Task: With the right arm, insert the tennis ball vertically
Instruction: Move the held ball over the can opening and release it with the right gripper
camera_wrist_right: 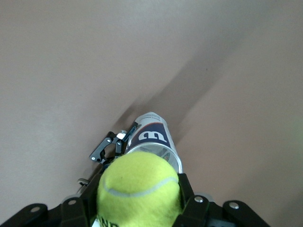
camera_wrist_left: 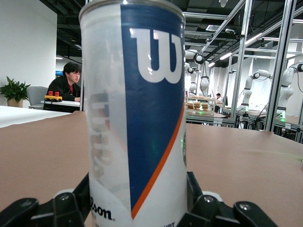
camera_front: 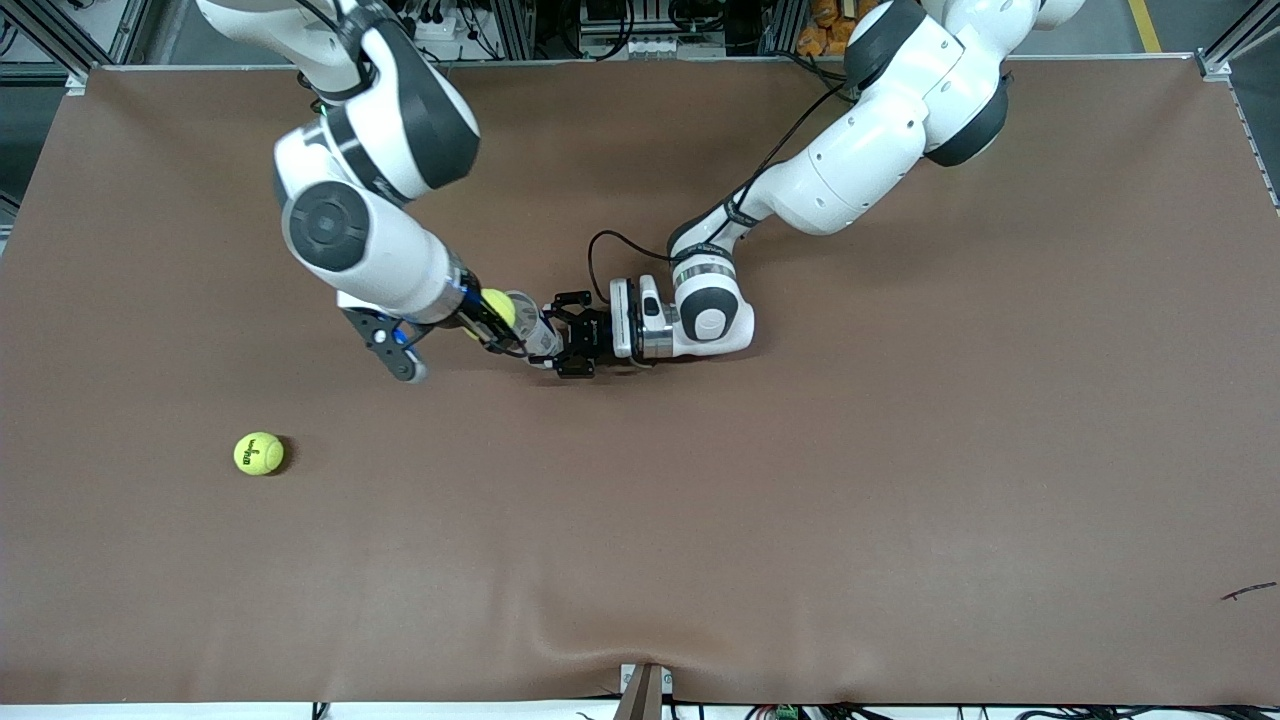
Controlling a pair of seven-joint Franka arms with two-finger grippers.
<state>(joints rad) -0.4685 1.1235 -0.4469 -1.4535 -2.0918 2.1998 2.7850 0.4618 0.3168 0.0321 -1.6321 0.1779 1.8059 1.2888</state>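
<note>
The yellow tennis ball, now just above the can's mouth, will go inside the opening of the clear Wilson can (camera_front: 525, 314) (camera_wrist_right: 155, 153), and my right gripper needs to let go of it there.
My right gripper (camera_front: 492, 322) is shut on a yellow tennis ball (camera_front: 498, 306) and holds it just above the open mouth of an upright clear Wilson can (camera_front: 530, 330) at the table's middle. In the right wrist view the ball (camera_wrist_right: 138, 189) fills the space between the fingers (camera_wrist_right: 188, 194), with the can's rim (camera_wrist_right: 156, 153) just past it. My left gripper (camera_front: 568, 335) is shut on the can near its base; the can (camera_wrist_left: 135, 113) fills the left wrist view.
A second yellow tennis ball (camera_front: 258, 453) lies on the brown table cover (camera_front: 800, 480), nearer the front camera and toward the right arm's end. A small dark scrap (camera_front: 1248, 592) lies near the front corner at the left arm's end.
</note>
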